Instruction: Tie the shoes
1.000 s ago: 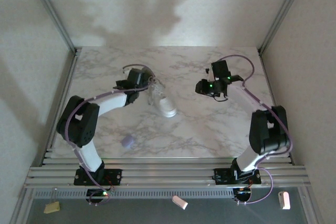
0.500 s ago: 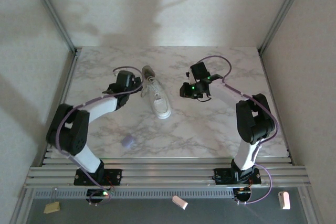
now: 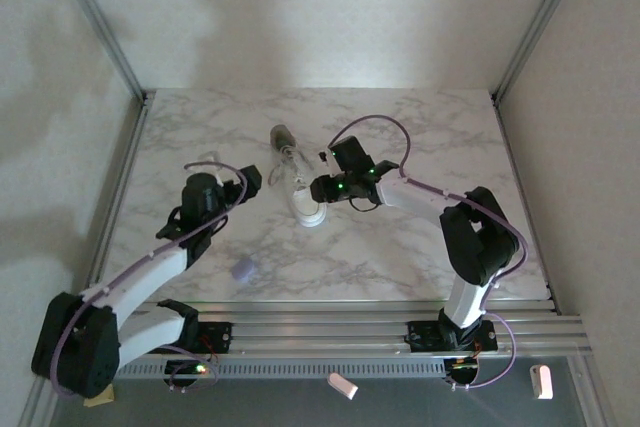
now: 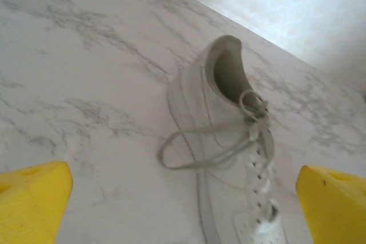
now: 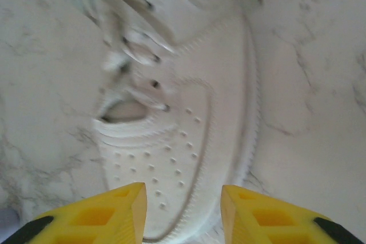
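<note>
Right fingers are past the lace's loose end, over the sneaker's toe; they should move outward toward its heel and pinch that loose end point(image 5: 164, 42).
The small white sneaker point(image 3: 297, 179) lies on the marble table, heel point(image 3: 283, 136) to the far side and toe toward me. In the left wrist view the sneaker point(image 4: 226, 135) shows its greyish lining, and a thin lace loop point(image 4: 171, 154) trails onto the table beside it. My left gripper point(image 3: 248, 180) is open, a short way left of the shoe, with nothing between its yellow fingers point(image 4: 31, 204). My right gripper point(image 3: 319, 190) is part open right over the toe; its yellow fingers point(image 5: 94, 218) stand either side of the toe cap point(image 5: 171, 164).
A tiny lavender blob point(image 3: 243, 269) lies near the front left of the table point(image 3: 420, 237). Metal frame posts point(image 3: 100, 22) and walls close in the sides and back. A rail point(image 3: 320, 332) runs along the near edge.
The left arm has pulled back from the shoe toward the near left. The right arm has swung left, up to the toe. The shoe turned and shifted slightly.
</note>
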### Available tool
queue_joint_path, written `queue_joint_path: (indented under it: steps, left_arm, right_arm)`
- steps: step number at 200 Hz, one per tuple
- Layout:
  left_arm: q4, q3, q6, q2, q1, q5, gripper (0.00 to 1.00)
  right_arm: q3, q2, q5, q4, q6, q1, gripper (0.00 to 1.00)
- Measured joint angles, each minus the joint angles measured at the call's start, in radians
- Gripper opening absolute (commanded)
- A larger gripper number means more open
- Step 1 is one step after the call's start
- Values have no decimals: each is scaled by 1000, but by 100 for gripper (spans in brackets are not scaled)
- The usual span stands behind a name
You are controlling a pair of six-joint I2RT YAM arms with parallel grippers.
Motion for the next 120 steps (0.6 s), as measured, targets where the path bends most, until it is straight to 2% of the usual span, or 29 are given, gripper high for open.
queue_joint_path:
  steps: [57,93,120]
  left_arm:
    - [45,-136,-115,-135,100,151,100]
    - [48,-137,-128,-158,127,192,100]
    - [48,-137,-128,-167,136,207,100]
  right_arm:
    - [193,77,-11,0,-77,12,46]
    - [332,179,-16,-23,-100,32,45]
    - [372,229,-15,-67,-121,34,45]
